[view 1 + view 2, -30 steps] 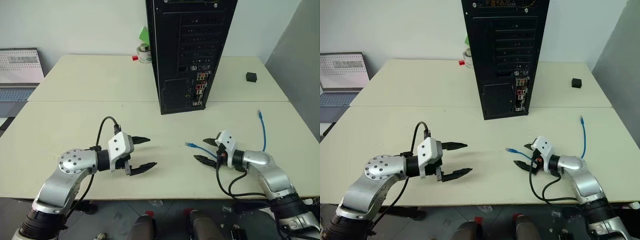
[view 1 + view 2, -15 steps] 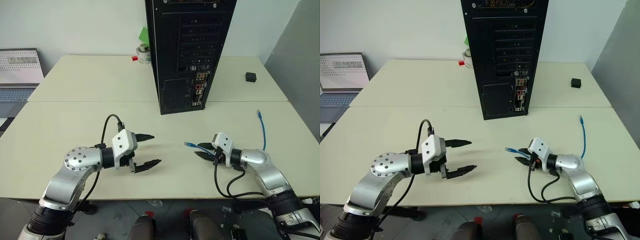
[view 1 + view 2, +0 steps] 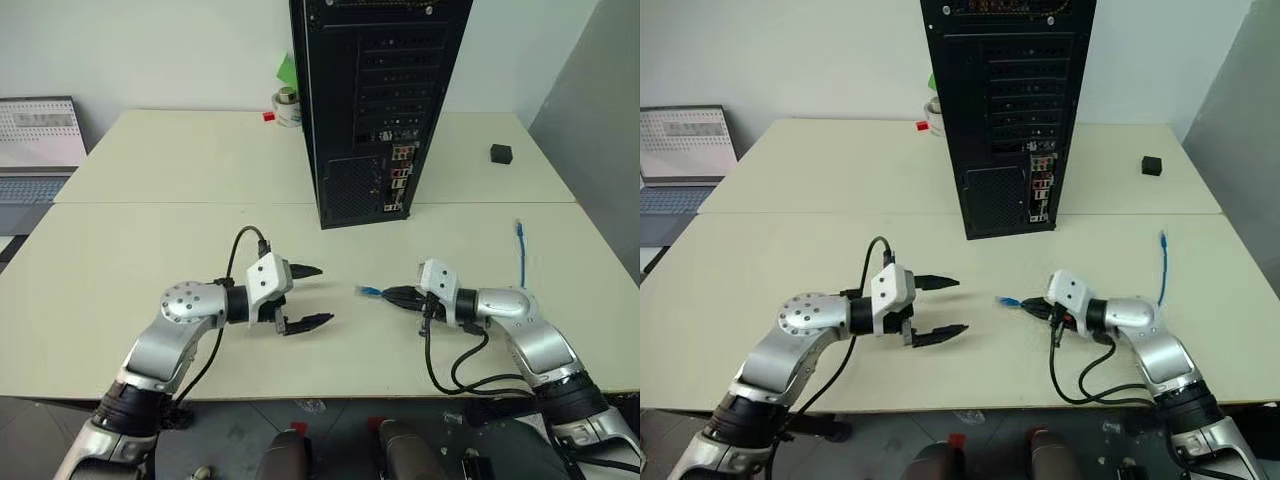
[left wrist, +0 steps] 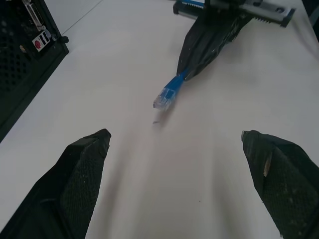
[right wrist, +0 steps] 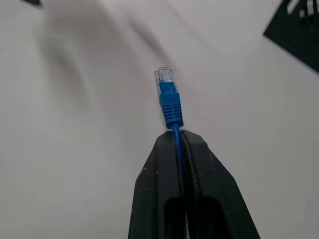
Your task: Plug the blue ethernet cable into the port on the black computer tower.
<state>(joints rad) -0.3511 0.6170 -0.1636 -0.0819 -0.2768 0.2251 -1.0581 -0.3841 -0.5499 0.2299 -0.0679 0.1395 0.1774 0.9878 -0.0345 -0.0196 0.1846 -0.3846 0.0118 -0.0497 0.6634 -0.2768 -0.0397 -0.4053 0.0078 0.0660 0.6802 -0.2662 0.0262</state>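
Observation:
The thin cable behind the plug is in my right gripper, so my left gripper should hold the plug while my right gripper takes the plug's blue body [image 5: 171, 105].
The blue ethernet cable [image 3: 368, 292] sticks out of my right gripper [image 3: 390, 295], which is shut on it just behind the clear plug [image 5: 167, 94]. The plug hangs a little above the table and points left. The cable's other end [image 3: 519, 229] lies on the table to the right. My left gripper [image 3: 314, 296] stands open facing that plug, a short gap away, with nothing between its fingers [image 4: 82, 174]. The black computer tower [image 3: 380, 100] stands upright behind, its rear panel towards me. Its connectors [image 3: 398, 180] run down the panel's lower right; I cannot single out the port.
A small black cube [image 3: 502, 153] sits at the back right. A laptop [image 3: 40, 140] stands at the far left, and a white roll [image 3: 288, 106] lies behind the tower's left side. A seam [image 3: 180, 203] crosses the table under the tower.
My right gripper has shut on the cable behind its plug, lifted it off the table and moved left. My left gripper has moved right towards it, still open.

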